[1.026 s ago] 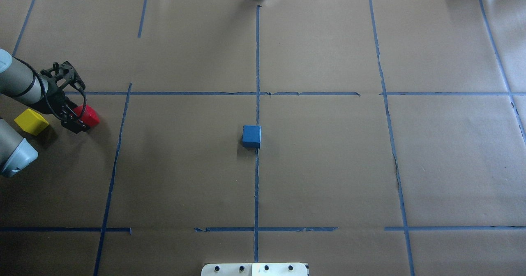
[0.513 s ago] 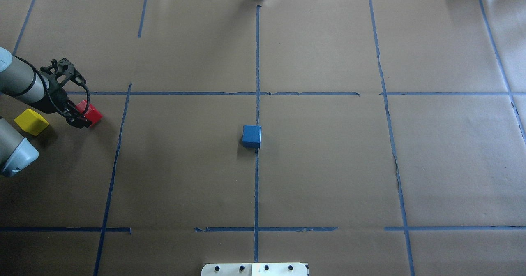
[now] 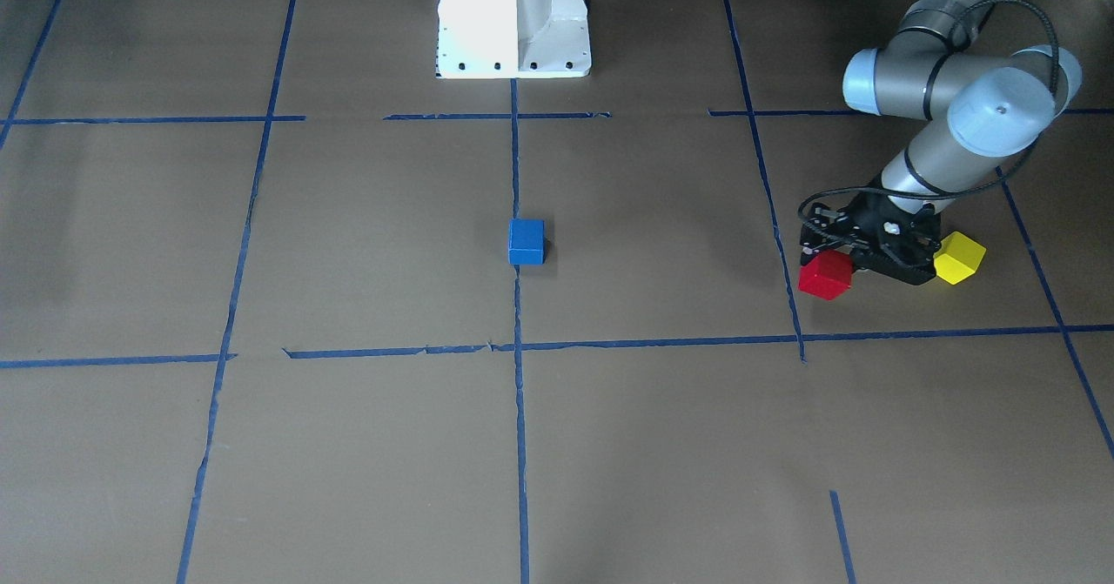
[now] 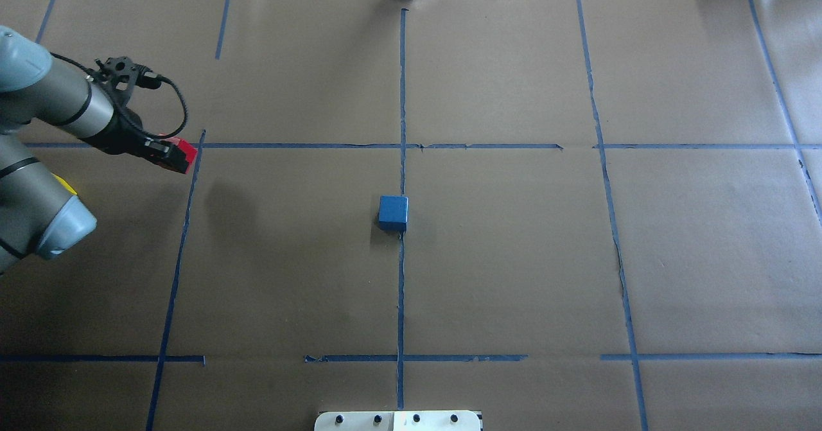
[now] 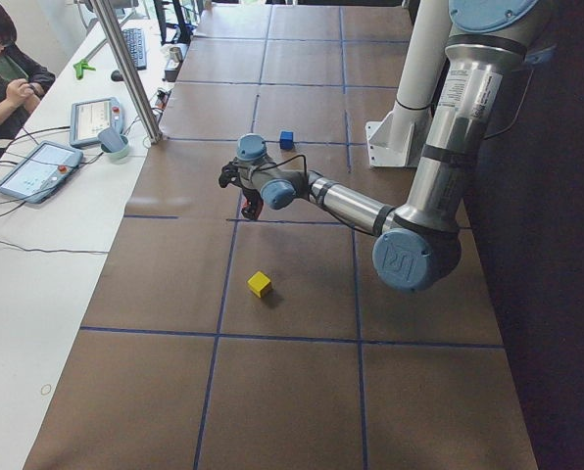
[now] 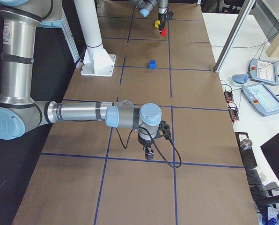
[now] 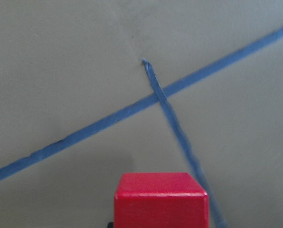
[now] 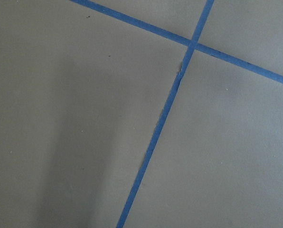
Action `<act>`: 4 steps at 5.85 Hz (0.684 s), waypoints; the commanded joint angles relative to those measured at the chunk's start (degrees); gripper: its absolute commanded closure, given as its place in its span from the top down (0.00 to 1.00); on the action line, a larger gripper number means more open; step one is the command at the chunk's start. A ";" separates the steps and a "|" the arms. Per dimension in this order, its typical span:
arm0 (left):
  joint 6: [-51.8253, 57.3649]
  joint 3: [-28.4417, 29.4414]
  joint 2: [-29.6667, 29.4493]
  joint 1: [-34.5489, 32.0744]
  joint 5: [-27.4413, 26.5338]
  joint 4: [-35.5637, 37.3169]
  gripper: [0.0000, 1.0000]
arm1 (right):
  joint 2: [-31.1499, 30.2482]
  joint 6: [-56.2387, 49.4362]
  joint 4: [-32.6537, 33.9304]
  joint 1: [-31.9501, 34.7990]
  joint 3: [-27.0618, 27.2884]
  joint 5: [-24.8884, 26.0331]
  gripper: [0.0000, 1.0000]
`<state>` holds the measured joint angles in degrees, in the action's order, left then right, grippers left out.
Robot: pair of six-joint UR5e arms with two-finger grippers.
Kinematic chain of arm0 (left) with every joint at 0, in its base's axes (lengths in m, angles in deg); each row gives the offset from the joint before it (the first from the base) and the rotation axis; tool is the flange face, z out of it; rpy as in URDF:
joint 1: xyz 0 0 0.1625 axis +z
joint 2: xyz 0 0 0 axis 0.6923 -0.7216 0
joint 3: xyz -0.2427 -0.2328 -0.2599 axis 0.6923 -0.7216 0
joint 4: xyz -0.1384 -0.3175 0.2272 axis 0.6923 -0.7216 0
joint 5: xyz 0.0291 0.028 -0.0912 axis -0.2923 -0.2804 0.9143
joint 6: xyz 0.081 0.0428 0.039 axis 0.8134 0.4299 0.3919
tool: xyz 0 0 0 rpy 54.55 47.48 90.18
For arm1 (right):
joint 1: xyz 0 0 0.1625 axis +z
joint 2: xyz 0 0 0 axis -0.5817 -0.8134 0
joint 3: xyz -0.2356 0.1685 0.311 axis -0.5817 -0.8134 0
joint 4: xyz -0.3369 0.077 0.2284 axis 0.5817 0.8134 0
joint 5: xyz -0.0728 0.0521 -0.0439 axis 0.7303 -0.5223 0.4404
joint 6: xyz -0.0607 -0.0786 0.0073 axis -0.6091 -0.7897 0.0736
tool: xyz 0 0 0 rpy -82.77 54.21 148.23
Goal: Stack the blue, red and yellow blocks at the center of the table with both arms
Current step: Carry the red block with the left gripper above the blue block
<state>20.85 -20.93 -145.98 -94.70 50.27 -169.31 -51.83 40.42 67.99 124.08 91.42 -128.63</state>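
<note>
Next, I release the red block from my left gripper atop the blue block [image 3: 527, 239].
The blue block [image 4: 393, 212] sits on the table's centre tape line, also in the front-facing view [image 3: 526, 242]. My left gripper [image 4: 178, 155] is shut on the red block [image 4: 186, 153] and holds it above the table at the far left; the left wrist view shows the red block [image 7: 160, 199] over a tape crossing. The yellow block [image 3: 959, 258] lies on the table just behind the left gripper; in the overhead view my arm hides nearly all of it. My right gripper [image 6: 149, 153] shows only in the exterior right view, and I cannot tell whether it is open or shut.
Blue tape lines [image 4: 402, 97] divide the brown paper table into squares. The robot's white base [image 3: 513, 18] stands at the table's near edge. A metal pole [image 5: 130, 73], tablets and a seated operator [image 5: 3, 69] are across the table.
My left gripper has risen and moved right and away from me with the red block. The left arm now covers the yellow block in the overhead view.
</note>
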 commanded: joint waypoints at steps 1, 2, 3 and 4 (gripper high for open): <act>-8.47 -0.80 -12.51 4.90 -4.65 14.24 0.15 | -0.01 0.01 0.00 0.00 -0.10 0.01 1.00; -13.28 -0.54 -17.53 8.83 -6.17 19.17 0.15 | -0.01 0.01 0.00 0.00 -0.10 0.01 1.00; -17.16 -0.19 -22.37 10.88 -7.32 22.27 0.14 | -0.01 0.01 0.00 0.00 -0.19 0.01 1.00; -21.38 0.85 -26.33 14.29 -9.07 23.78 0.13 | -0.01 0.09 0.00 0.00 -0.10 -0.08 1.00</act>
<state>3.57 -20.88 -168.11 -83.47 42.82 -147.69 -51.84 40.45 67.98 124.08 91.28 -128.65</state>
